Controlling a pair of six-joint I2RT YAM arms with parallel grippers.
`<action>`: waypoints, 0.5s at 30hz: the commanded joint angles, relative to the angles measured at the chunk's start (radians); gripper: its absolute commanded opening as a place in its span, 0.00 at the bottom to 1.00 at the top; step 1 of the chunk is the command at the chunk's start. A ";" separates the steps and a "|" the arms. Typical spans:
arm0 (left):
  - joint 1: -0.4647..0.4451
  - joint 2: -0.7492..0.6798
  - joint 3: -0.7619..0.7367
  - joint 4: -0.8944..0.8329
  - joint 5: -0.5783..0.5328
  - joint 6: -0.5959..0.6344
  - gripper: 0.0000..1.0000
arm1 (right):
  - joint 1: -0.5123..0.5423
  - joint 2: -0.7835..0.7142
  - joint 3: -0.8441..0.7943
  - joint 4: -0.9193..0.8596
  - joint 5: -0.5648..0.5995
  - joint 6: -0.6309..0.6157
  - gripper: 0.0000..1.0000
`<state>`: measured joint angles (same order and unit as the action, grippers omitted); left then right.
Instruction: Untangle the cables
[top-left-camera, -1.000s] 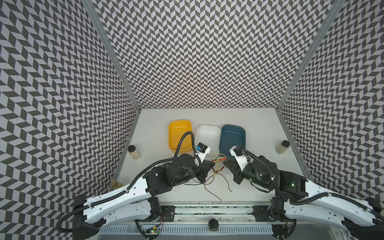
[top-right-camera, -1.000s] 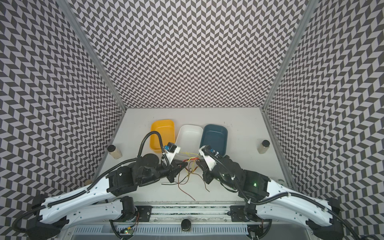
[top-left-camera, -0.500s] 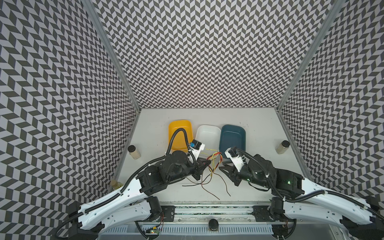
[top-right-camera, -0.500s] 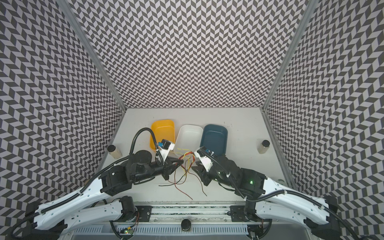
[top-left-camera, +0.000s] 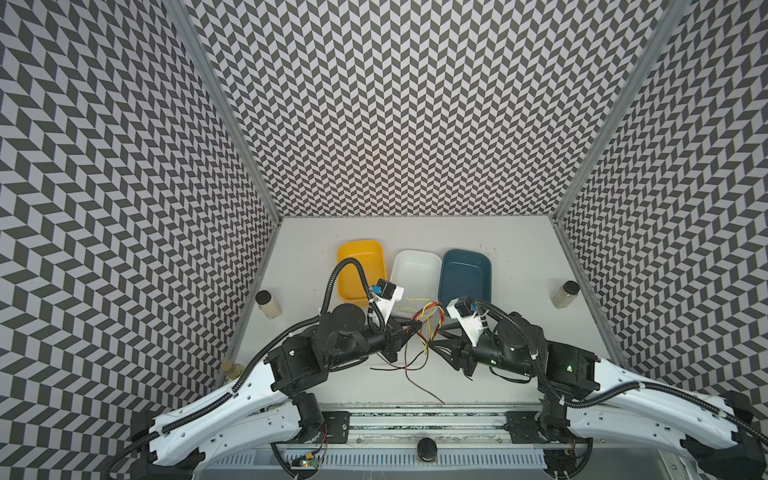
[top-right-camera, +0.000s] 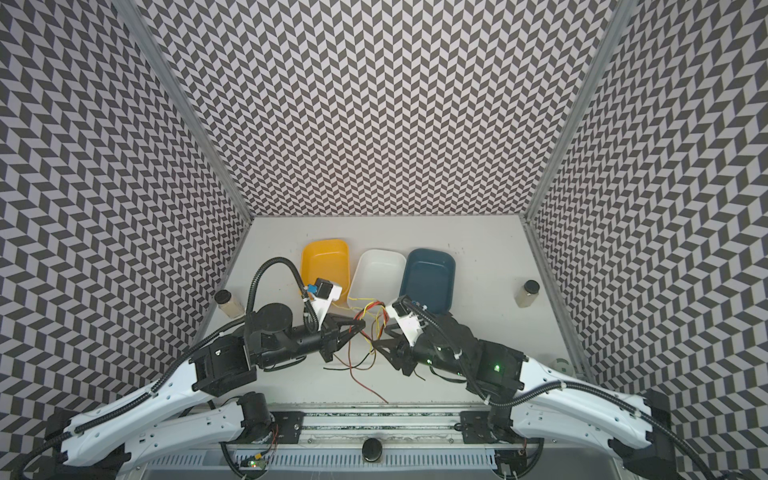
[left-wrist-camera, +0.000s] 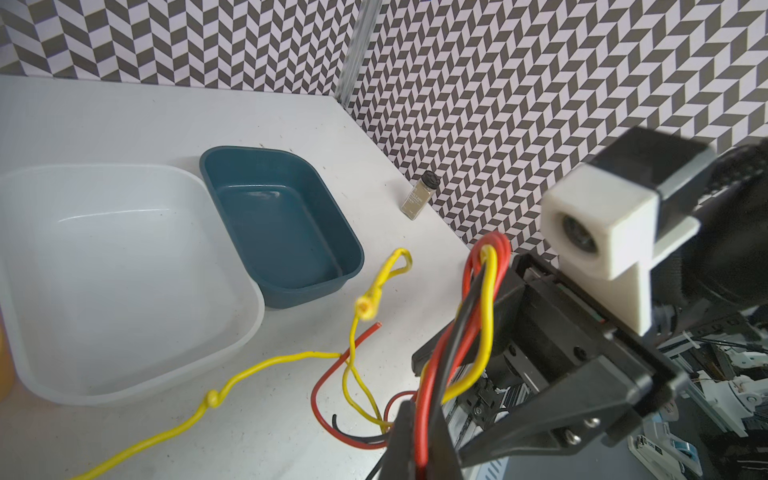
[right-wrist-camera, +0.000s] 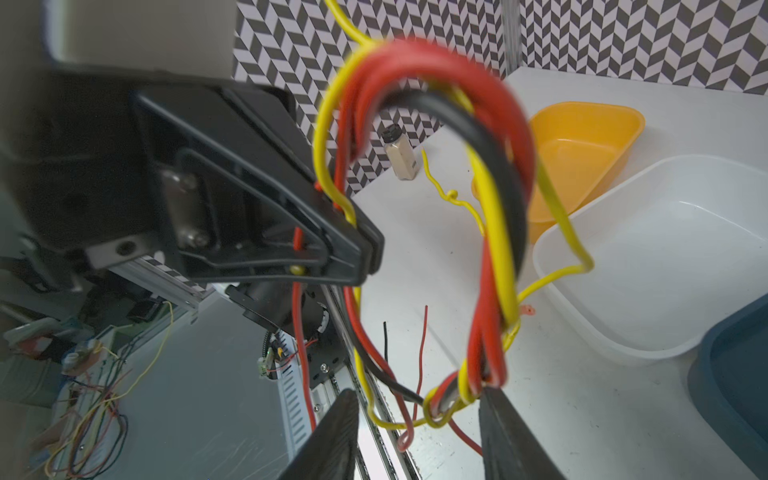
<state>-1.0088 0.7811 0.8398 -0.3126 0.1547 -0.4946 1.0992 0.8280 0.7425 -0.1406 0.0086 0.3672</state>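
Next, I take the cables' wrapped crossing (right-wrist-camera: 446, 398) below with my right gripper and pull the loop straight, because the cables bend into a slack loop next to my left gripper.
The cables (top-left-camera: 428, 320) (top-right-camera: 372, 316) are a tangle of thin red, black and yellow wires lifted above the table between both arms, with loose ends trailing toward the front rail. My left gripper (top-left-camera: 415, 328) (top-right-camera: 360, 323) (left-wrist-camera: 419, 440) is shut on the cables (left-wrist-camera: 478, 299), with red and black strands pinched between its jaws. My right gripper (top-left-camera: 436, 343) (top-right-camera: 380, 338) (right-wrist-camera: 419, 399) stands open. Loops of the cables (right-wrist-camera: 498, 199) hang between its fingers and rest against one fingertip (right-wrist-camera: 492, 399). The left gripper (right-wrist-camera: 365, 253) also shows shut in the right wrist view.
A yellow tub (top-left-camera: 357, 257), a white tub (top-left-camera: 415, 270) and a dark blue tub (top-left-camera: 465, 270) stand in a row behind the grippers. Small jars stand near the left wall (top-left-camera: 268, 303) and the right wall (top-left-camera: 565, 293). The metal rail (top-left-camera: 415, 419) borders the front edge.
The right gripper's jaws have spread apart and let go of the cables. Both grippers have shifted slightly left, and the left one has kept its grip.
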 joint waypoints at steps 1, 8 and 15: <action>-0.004 -0.023 -0.012 0.046 0.006 -0.020 0.00 | -0.002 -0.011 -0.018 0.104 0.049 0.024 0.46; -0.012 -0.045 -0.030 0.112 0.053 -0.032 0.00 | -0.003 0.100 0.020 0.057 0.119 0.037 0.29; -0.012 -0.132 -0.011 0.007 -0.032 0.027 0.00 | -0.002 0.059 0.063 -0.137 0.396 0.029 0.00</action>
<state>-1.0161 0.7021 0.8043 -0.2798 0.1654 -0.4980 1.1023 0.9314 0.7952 -0.1925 0.2089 0.3946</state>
